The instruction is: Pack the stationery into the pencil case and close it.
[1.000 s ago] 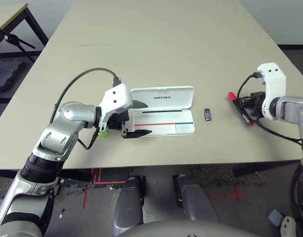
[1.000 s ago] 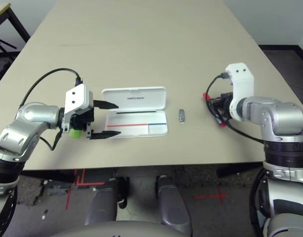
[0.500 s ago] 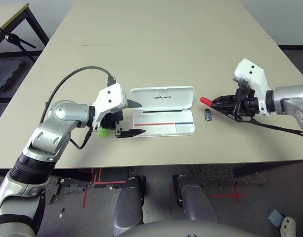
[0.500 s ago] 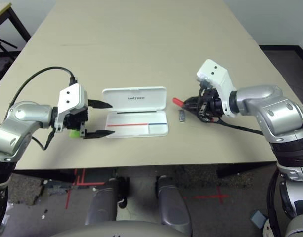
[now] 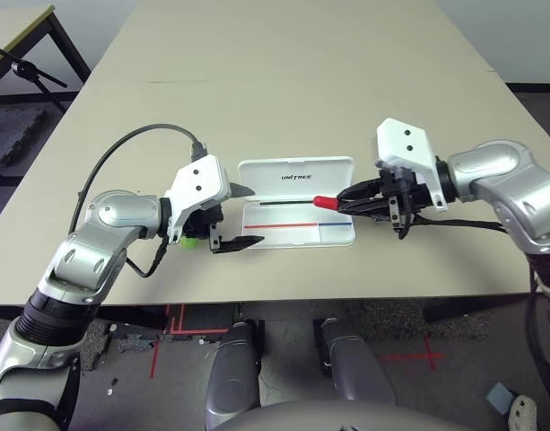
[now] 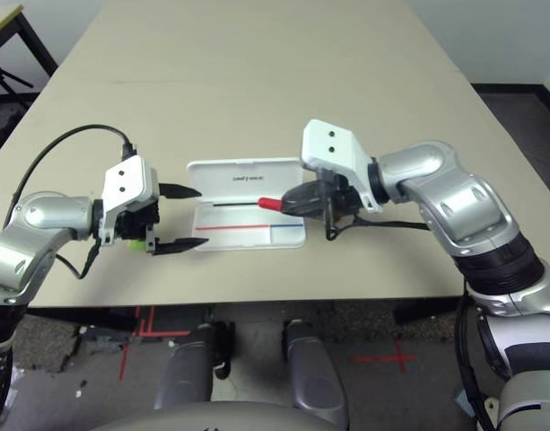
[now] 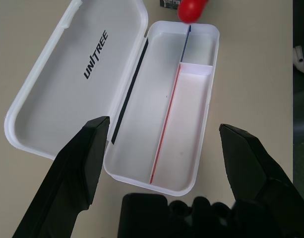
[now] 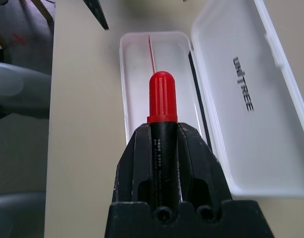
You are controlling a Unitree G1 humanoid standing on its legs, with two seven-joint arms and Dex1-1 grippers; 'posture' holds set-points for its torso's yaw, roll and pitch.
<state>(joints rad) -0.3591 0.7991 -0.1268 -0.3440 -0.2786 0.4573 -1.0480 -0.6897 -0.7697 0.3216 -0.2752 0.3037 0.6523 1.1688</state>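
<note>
My right gripper has a job with the red marker. It will set the marker down in the tray (image 5: 296,216) (image 8: 175,116) between its red divider and the lid.
The white pencil case (image 5: 297,232) lies open in the middle of the table, its lid (image 5: 294,177) printed "UNITREE" folded back and its tray (image 7: 191,124) holding nothing. My right gripper (image 5: 357,202) is shut on the red marker (image 5: 325,202), whose red cap (image 8: 161,96) points over the tray's right end. At the case's left end my left gripper (image 5: 246,215) stands open, one finger (image 7: 87,163) on each side of the tray's end. The lime-green highlighter (image 5: 187,239) lies on the table under my left hand. A small dark block (image 7: 167,2) peeks out beside the red cap.
The beige table (image 5: 283,81) stretches far behind the case. A black cable (image 5: 131,148) loops from my left wrist, and another (image 5: 490,224) trails from my right wrist. A dark stand (image 5: 23,67) is off the table at the far left.
My right gripper has carried the red marker leftward from the table's right side to above the case's right end. My left gripper has drawn back slightly left and stays open.
</note>
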